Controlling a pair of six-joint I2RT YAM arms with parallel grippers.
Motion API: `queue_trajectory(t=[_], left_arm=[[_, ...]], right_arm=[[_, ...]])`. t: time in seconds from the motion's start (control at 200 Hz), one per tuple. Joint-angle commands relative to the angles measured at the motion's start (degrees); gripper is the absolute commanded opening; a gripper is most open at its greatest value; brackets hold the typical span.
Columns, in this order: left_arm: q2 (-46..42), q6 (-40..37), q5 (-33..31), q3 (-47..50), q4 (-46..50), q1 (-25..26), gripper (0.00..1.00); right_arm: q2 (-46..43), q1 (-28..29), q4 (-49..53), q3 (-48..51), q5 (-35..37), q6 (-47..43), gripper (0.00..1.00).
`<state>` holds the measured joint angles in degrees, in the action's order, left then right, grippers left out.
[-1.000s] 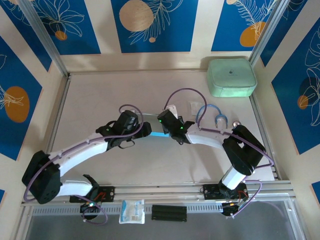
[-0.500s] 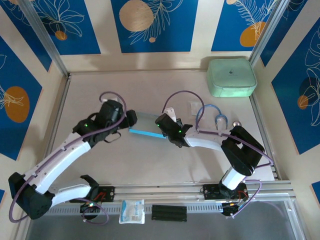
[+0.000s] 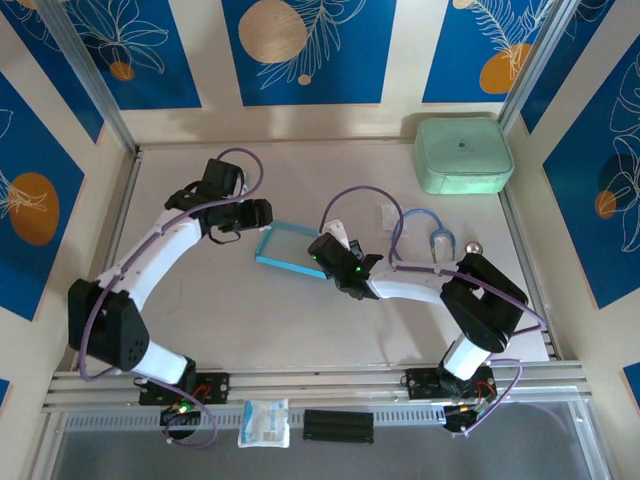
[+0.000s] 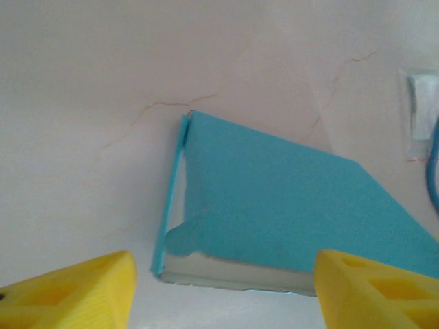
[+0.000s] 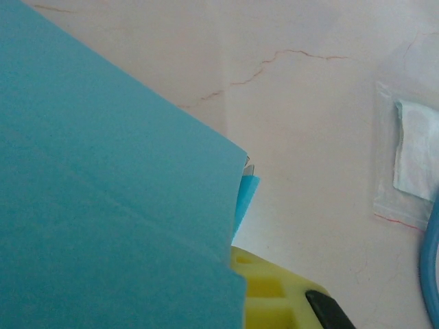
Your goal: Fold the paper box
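I should hold the lid's other end with my left gripper while my right gripper, its finger under the lid, backs off and pinches the side edge (image 5: 239,202).
The paper box (image 3: 290,246) is a shallow light blue tray with a greyish inside, lying tilted near the table's middle. My right gripper (image 3: 323,255) is at its right edge, shut on the card. In the right wrist view the blue card (image 5: 103,178) covers the left half, and one yellow finger (image 5: 278,295) shows under it. My left gripper (image 3: 262,213) stands open just left of the box and is not touching it. In the left wrist view the box (image 4: 288,205) lies ahead of the gripper (image 4: 223,295), whose yellow fingertips are spread wide.
A mint-green case (image 3: 463,154) sits at the back right. A small white packet (image 3: 390,214) and a blue cable loop (image 3: 415,226) lie right of the box. A small metal ball (image 3: 473,246) is beside them. A packet (image 3: 264,422) rests on the front rail.
My left arm has swung back and to the left, its gripper drawing away from the box. The box has shifted slightly left and turned, still held by my right gripper.
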<state>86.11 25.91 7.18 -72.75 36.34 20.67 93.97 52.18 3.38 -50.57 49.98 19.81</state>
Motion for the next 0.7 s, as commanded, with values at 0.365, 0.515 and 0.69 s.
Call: queue_trajectory(t=[0.365,0.515,0.69], left_arm=[[7.6,-1.7,8.6,2.4,-6.4,-0.7,0.44],[7.3,-0.6,8.3,5.7,-8.4,-0.6,0.4],[6.9,2.0,9.0,8.4,-11.0,-0.5,0.39]], right_arm=[[2.0,1.4,5.1,-1.0,-1.9,1.0,0.05],[0.1,2.3,6.8,-1.6,-3.2,2.7,0.18],[-4.1,3.8,9.9,-0.2,-7.8,7.5,0.35]])
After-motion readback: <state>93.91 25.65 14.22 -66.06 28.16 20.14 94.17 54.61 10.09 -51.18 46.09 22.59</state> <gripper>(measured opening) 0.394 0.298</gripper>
